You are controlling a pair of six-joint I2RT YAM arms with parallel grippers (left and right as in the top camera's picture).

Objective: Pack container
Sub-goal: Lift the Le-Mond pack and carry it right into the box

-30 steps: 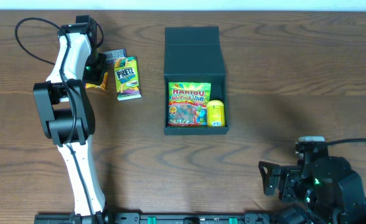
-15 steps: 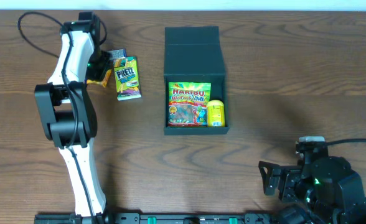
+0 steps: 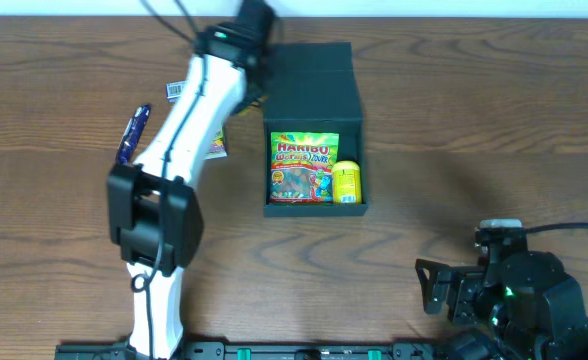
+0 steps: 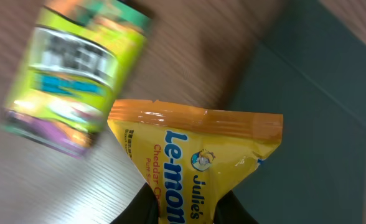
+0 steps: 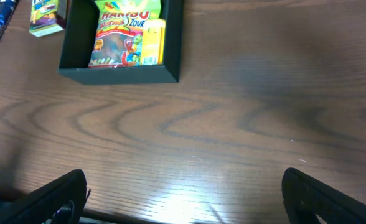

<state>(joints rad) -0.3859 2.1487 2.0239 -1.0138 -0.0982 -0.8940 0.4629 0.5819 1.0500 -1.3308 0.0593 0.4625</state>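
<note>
Next, my left gripper releases the yellow Julie's Le-mond packet in the container (image 3: 342,147), between the yellow can and the lid. The packet is now above the table at the lid's edge.
The container (image 3: 312,208) is a dark box, open, with its flap lid (image 3: 310,75) lying flat behind it. Inside lie a Haribo packet (image 3: 302,165) and a yellow can (image 3: 346,182). My left gripper (image 4: 186,208) is shut on a yellow Julie's Le-mond packet (image 4: 195,162) and holds it above the table at the lid's left edge (image 4: 320,124). In the overhead view the left gripper (image 3: 249,25) hides the packet. My right gripper (image 5: 186,205) is open and empty over bare table, well in front of the container (image 5: 117,74).
A green-yellow Pretz box (image 4: 77,81) lies left of the container, partly under my left arm (image 3: 217,147). A blue packet (image 3: 132,133) and a small silver packet (image 3: 174,90) lie further left. The right arm's base (image 3: 514,295) sits at the front right.
My left arm has swung right from the snacks at the far left to the lid's left edge, carrying the yellow packet. The blue packet now shows. The right arm has not moved.
</note>
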